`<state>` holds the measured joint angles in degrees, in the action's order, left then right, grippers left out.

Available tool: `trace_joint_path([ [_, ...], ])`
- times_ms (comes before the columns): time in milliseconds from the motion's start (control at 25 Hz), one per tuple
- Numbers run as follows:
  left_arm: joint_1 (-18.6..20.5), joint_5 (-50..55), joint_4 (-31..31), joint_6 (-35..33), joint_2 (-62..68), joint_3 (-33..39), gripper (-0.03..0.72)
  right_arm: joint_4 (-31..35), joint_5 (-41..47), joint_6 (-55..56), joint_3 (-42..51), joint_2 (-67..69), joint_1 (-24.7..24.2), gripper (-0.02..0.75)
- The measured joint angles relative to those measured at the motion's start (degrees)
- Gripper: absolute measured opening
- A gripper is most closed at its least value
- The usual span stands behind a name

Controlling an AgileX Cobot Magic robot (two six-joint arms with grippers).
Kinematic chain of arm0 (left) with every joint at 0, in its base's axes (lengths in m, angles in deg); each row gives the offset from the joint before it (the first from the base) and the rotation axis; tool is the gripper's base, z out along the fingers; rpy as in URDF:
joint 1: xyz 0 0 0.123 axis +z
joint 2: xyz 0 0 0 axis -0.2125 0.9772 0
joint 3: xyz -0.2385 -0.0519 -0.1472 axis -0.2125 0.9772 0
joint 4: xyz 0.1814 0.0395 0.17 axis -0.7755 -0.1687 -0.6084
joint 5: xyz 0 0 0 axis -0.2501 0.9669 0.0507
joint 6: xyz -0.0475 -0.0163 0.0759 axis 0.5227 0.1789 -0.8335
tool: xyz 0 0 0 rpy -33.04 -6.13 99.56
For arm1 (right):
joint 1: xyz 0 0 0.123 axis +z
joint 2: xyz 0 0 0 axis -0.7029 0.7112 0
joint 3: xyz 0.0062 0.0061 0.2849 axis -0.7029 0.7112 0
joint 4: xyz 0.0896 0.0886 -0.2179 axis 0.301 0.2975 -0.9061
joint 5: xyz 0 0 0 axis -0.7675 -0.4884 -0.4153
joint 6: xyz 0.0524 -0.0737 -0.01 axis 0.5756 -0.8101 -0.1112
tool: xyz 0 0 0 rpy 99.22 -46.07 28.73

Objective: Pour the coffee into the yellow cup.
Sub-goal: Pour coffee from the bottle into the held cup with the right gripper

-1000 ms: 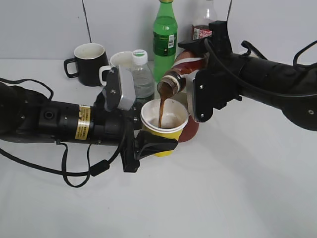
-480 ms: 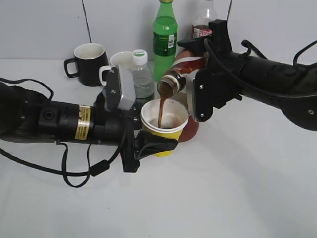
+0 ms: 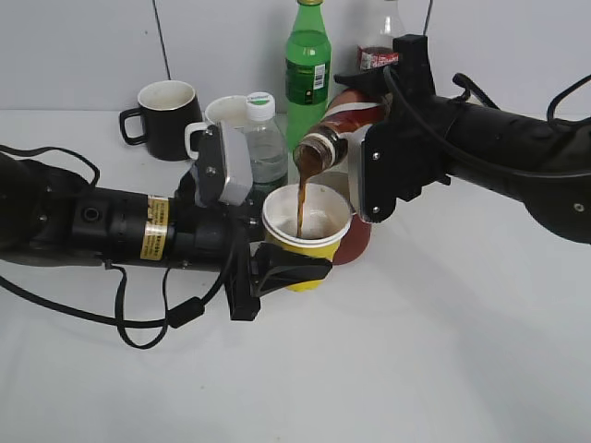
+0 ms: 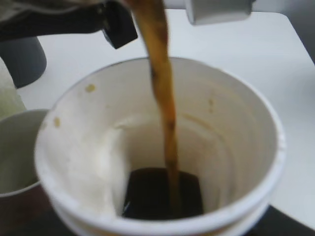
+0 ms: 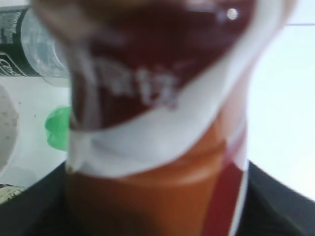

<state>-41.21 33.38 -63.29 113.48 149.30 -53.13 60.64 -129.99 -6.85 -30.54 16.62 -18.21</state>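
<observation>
The robot's left gripper will release the yellow cup on the table (image 3: 207, 233) in front of the white mug. The yellow cup is now still held above the table, with coffee pouring into it.
My left gripper (image 3: 288, 269) is shut on the yellow cup (image 3: 309, 247), which is held upright above the table; its white inside (image 4: 98, 162) holds a dark pool of coffee (image 4: 162, 194). My right gripper (image 3: 374, 180) is shut on the brown coffee bottle (image 3: 334, 137), tilted mouth-down over the cup. A brown stream of coffee (image 3: 300, 208) runs from the bottle's mouth into the cup; it also shows in the left wrist view (image 4: 165, 98). The bottle's label (image 5: 162, 98) fills the right wrist view, blurred.
Behind the cup stand a clear water bottle (image 3: 264, 148), a green bottle (image 3: 307, 74), a white mug (image 3: 222, 118), a black mug (image 3: 168, 118) and a cola bottle (image 3: 377, 41). A dark red mug (image 3: 355, 242) sits right behind the cup.
The coffee bottle has tipped slightly further, its mouth a little higher. The stream keeps running into the cup. The left arm has not moved.
</observation>
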Motion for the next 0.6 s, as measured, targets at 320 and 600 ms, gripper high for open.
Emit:
trace_joint_path([
  [320,0.0,-1.2,1.3,0.0,0.0,0.0,0.384,0.7,0.0,9.7,0.0,0.0,0.0,0.501],
  [600,0.4,-1.6,3.9,0.0,0.0,0.0,0.384,7.0,-3.0,20.6,0.0,0.0,0.0,0.501],
])
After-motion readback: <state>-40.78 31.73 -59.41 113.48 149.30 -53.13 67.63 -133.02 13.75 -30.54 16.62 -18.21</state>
